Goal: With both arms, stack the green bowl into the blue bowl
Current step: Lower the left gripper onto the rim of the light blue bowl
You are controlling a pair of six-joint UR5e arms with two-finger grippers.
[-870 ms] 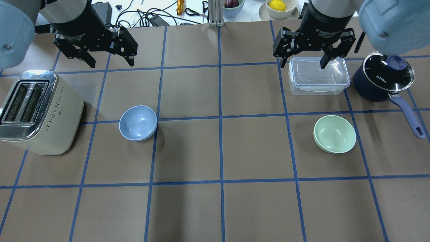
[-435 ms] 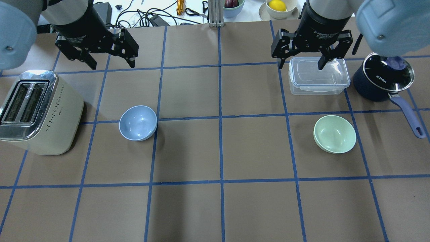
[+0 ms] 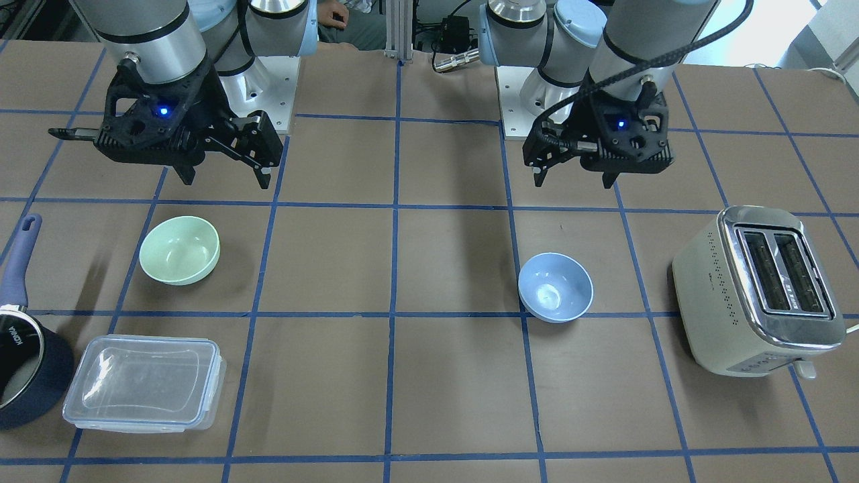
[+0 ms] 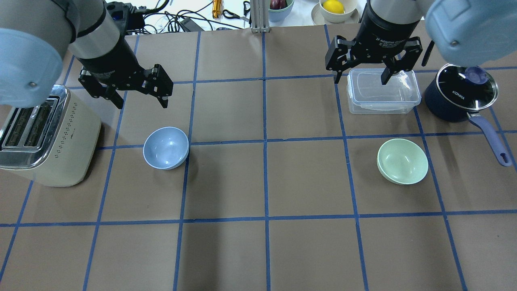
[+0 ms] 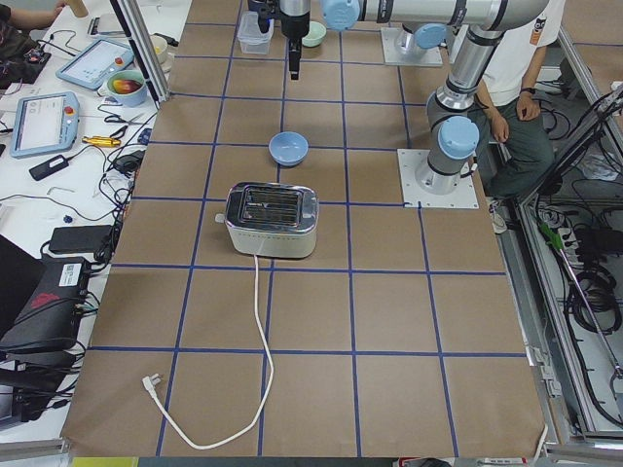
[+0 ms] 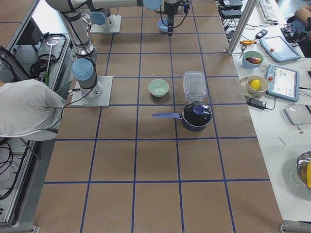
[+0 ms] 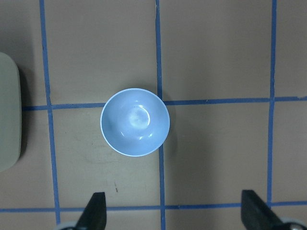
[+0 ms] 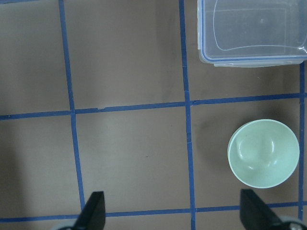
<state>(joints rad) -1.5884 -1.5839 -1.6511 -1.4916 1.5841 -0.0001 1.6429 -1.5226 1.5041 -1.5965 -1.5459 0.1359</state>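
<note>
Next, my left gripper grabs the blue bowl's rim (image 3: 520,282) (image 7: 169,125) on the side that faces the green bowl, away from the toaster.
The blue bowl (image 4: 166,147) sits upright and empty on the brown table, left of centre; it also shows in the front view (image 3: 556,286) and the left wrist view (image 7: 135,122). The green bowl (image 4: 402,161) sits upright and empty on the right, also seen in the front view (image 3: 179,249) and the right wrist view (image 8: 263,153). My left gripper (image 4: 142,103) hangs open and empty above the table, just behind the blue bowl. My right gripper (image 4: 360,80) is open and empty, raised over bare table, left of the green bowl.
A cream toaster (image 4: 44,137) stands left of the blue bowl. A clear lidded container (image 4: 381,91) and a navy saucepan (image 4: 460,95) with a glass lid and long handle stand behind and right of the green bowl. Cables and fruit bowls lie beyond the table's far edge.
My left gripper has moved toward the blue bowl, nearer and slightly right in the overhead view. My right gripper has barely shifted. Both bowls are unmoved.
</note>
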